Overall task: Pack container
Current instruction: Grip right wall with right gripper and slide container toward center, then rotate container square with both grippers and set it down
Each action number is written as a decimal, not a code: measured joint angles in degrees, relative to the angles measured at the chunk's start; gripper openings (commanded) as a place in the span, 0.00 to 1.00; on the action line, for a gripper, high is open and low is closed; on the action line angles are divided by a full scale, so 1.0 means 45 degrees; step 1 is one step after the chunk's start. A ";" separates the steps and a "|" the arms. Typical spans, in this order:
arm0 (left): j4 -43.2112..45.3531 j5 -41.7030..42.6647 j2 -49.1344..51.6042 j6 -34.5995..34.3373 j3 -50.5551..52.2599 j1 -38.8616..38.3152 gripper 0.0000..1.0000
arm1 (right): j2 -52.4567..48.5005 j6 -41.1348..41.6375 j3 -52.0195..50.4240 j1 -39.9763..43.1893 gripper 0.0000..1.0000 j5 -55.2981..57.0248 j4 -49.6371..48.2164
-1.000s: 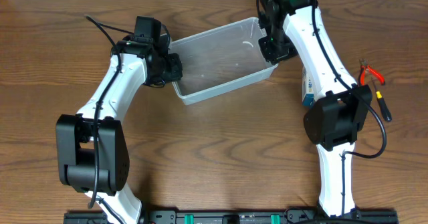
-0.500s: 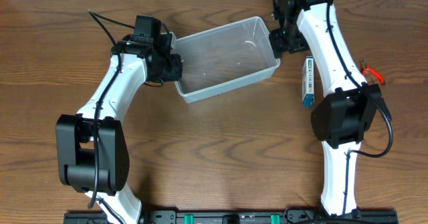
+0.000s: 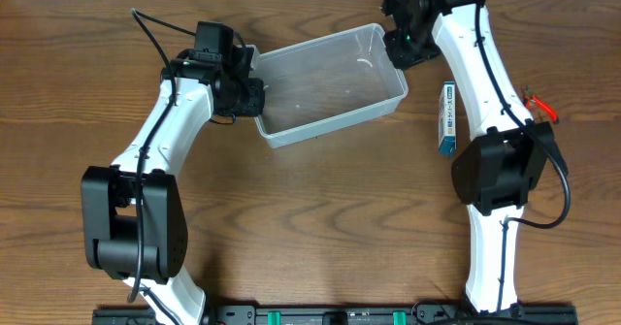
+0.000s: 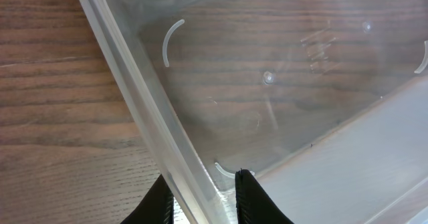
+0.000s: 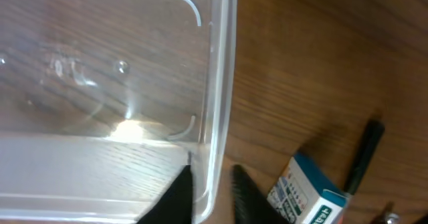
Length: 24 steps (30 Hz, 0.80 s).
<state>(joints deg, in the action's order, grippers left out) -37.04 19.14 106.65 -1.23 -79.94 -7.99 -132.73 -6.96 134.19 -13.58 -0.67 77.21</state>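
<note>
The container is at a slant with its end near the box farther back, so next I open my right gripper, grab that end (image 5: 212,160) deeper and pull it toward me.
The container (image 3: 330,82) is a clear plastic tub, empty, lying at an angle at the back middle of the table. My left gripper (image 3: 254,97) is shut on its left end wall; in the left wrist view the fingers (image 4: 200,198) sit either side of the wall and rim (image 4: 134,90). My right gripper (image 3: 400,53) is at the right end wall. In the right wrist view its fingers (image 5: 210,184) are still above that wall (image 5: 221,83), and the picture is a little blurred.
A small blue-and-white box (image 3: 446,118) lies just right of the container and also shows in the right wrist view (image 5: 307,197). Red-handled pliers (image 3: 539,105) lie at the far right. A black-handled tool (image 5: 364,157) lies beside the box.
The right gripper swung right and then back left at the container's right end. That end shifted slightly right and back with it. The left arm barely moved.
</note>
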 measured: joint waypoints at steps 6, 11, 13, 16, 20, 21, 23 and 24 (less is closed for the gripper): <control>0.0000 0.0005 0.0000 -0.0350 0.0000 0.0000 0.20 | 0.0000 -0.0005 -0.0228 0.0000 0.17 0.0005 -0.0180; 0.0000 0.0005 0.0000 -0.1103 0.0000 0.0000 0.20 | 0.0000 -0.0107 -0.0879 0.0000 0.36 0.0010 -0.0505; 0.0000 0.0005 0.0000 -0.1511 0.0000 0.0000 0.15 | 0.0000 -0.0151 -0.1161 0.0000 0.36 0.0010 -0.0656; 0.0000 0.0005 0.0000 -0.2123 0.0000 0.0000 0.13 | 0.0000 -0.0165 -0.1632 0.0000 0.34 0.0010 -0.0811; 0.0005 0.0000 0.0000 -0.2701 0.0000 0.0000 0.13 | 0.0000 -0.0233 -0.2283 0.0000 0.19 0.0010 -0.1001; 0.0000 0.0005 0.0000 -0.2783 0.0000 0.0000 0.13 | 0.0000 -0.0238 -0.2433 0.0000 0.13 0.0010 -0.1030; -0.0005 -0.0053 0.0000 -0.2890 0.0000 0.0000 0.13 | 0.0000 -0.0257 -0.2633 0.0000 0.05 0.0107 -0.1064; -0.0005 -0.0097 0.0000 -0.2963 0.0000 0.0010 0.13 | 0.0000 -0.0117 -0.2720 0.0015 0.04 0.0087 -0.1054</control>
<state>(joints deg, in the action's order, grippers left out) -37.06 18.70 106.65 -14.57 -79.94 -7.94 -132.73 -7.49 121.95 -13.52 -0.27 72.47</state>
